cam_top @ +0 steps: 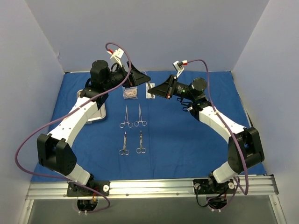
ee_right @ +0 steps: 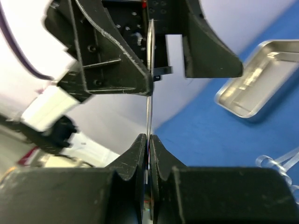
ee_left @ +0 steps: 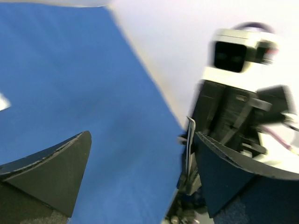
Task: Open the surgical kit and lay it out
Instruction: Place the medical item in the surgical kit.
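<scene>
My left gripper should take the far end (cam_top: 148, 84) of the tweezers, because my right gripper holds them from the side, and meanwhile my right gripper should open, tilt down and grip them again.
The blue cloth wrap (cam_top: 187, 135) lies spread flat over the table. Four silver scissor-like instruments lie in two rows at its middle (cam_top: 132, 122), (cam_top: 132, 148). The steel tray (cam_top: 97, 116) sits at the left, partly under my left arm, and shows again as the tray (ee_right: 259, 79). Two small packets (cam_top: 131, 93), (cam_top: 150, 94) lie at the back. My right gripper (ee_right: 148, 138) is shut on thin tweezers (ee_right: 149, 102), held edge-on above the cloth. My left gripper (ee_left: 142, 140) is open, its fingers (ee_right: 117, 70) standing either side of the tweezers (ee_left: 190, 144) without touching.
White walls (cam_top: 140, 32) close in the back and both sides. The two grippers (cam_top: 144, 79), (cam_top: 155, 88) meet tip to tip above the packets. Purple cables (cam_top: 28, 140) loop off both arms. A metal rail (cam_top: 154, 186) runs along the near edge.
</scene>
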Robot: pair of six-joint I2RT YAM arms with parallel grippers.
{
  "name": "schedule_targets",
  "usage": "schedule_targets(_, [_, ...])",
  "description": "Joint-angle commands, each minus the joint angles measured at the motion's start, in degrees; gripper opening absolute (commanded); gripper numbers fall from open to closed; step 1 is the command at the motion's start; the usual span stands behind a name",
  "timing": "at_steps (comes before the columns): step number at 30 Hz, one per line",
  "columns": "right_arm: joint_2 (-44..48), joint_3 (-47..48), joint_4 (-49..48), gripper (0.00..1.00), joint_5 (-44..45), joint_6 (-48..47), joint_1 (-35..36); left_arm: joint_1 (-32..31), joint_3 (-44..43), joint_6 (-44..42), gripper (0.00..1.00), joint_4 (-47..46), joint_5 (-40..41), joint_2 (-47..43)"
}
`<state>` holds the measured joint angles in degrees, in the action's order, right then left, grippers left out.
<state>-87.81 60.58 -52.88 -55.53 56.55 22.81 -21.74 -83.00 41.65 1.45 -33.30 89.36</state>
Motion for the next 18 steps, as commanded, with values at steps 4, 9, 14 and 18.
schedule_targets(4, [-1.75, -0.55, -24.99, 0.0, -5.64, 15.08, -0.22, 0.73, 0.65, 5.46, 0.88, -14.37, -11.0, -0.86])
schedule_targets(9, [-2.1, -0.81, -24.37, 0.0, -5.73, 14.37, -0.31, 0.73, 0.91, 6.6, 0.64, -15.25, -10.91, -1.12])
schedule_targets(14, [-2.63, -0.9, -22.37, 0.0, -5.82, 13.41, -0.31, 0.82, 0.83, 7.13, 0.4, -16.22, -10.21, -1.3])
schedule_targets(18, [-2.01, -0.72, -15.6, 0.0, -5.3, 7.11, -0.31, 0.82, 0.3, 7.66, 0.14, -15.96, -8.72, -1.38])
